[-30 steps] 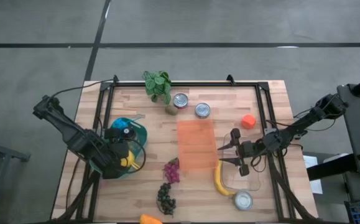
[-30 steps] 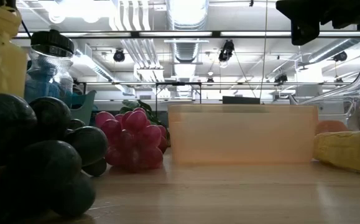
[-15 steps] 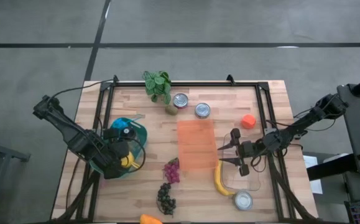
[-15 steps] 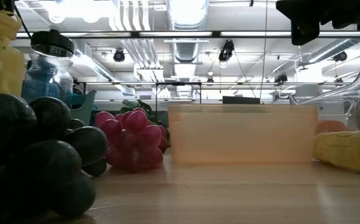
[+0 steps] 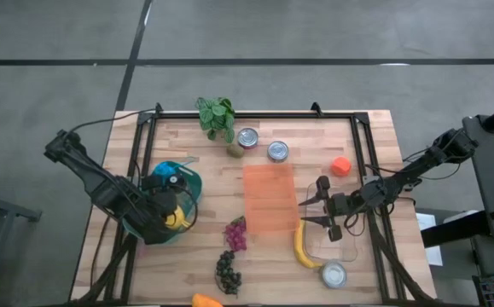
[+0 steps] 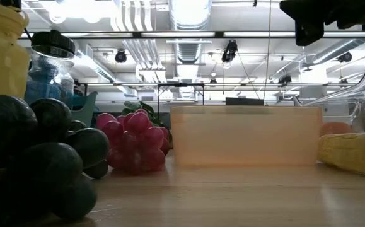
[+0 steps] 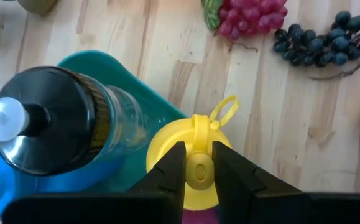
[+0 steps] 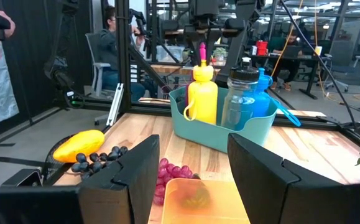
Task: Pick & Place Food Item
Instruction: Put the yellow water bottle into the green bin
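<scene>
Next, I set the yellow bottle down with my left gripper in the teal bin's near end (image 5: 171,220) (image 7: 194,180), next to the black-capped clear bottle.
A teal bin (image 5: 192,182) at the table's left holds a yellow bottle (image 8: 201,96), a clear bottle with a black cap (image 7: 49,137) and a blue one. My left gripper (image 7: 198,169) is above the bin, shut on the yellow bottle's top. My right gripper (image 5: 308,211) hangs open, right of the orange translucent container (image 5: 269,197), touching nothing. A banana (image 5: 303,247) lies near the right gripper, on the side toward the table's near edge. Red grapes (image 5: 235,234) and dark grapes (image 5: 227,271) lie on the wood. My left gripper pinches the small yellow nub on top of the bottle's cap (image 7: 198,177) between its two fingers (image 7: 170,171), coming from above and pointing down. The bottle stands upright below the fingers, inside the teal bin; its base is hidden by the bin.
Two cans (image 5: 247,137) (image 5: 277,151) and a plant (image 5: 216,115) stand near the far edge, an orange fruit (image 5: 340,165) at the right. A clear tray (image 5: 342,246) and a third can (image 5: 334,275) sit at the near right, a yellow fruit (image 5: 206,300) at the near edge.
The yellow bottle's top has shifted a little in the low view, with the left gripper on it. The right arm has kept still.
</scene>
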`<act>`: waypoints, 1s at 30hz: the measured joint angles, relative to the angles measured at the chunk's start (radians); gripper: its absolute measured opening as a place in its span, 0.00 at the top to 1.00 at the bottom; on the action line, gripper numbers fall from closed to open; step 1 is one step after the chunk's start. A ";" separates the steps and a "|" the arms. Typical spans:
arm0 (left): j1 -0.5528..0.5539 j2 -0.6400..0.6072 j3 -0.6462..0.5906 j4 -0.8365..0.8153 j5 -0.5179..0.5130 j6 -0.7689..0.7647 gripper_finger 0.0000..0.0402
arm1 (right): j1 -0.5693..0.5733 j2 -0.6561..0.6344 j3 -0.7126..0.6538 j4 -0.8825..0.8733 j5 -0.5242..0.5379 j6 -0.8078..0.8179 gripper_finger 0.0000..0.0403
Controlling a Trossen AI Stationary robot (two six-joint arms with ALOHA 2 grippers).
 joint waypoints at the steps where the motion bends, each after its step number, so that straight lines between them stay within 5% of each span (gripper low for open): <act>1: 0.000 -0.004 0.000 0.001 -0.003 0.000 0.83 | 0.000 0.000 0.000 0.000 0.000 0.000 0.53; 30: -0.002 -0.110 -0.163 0.105 0.039 -0.043 0.83 | 0.000 0.000 0.000 0.000 0.000 0.000 0.53</act>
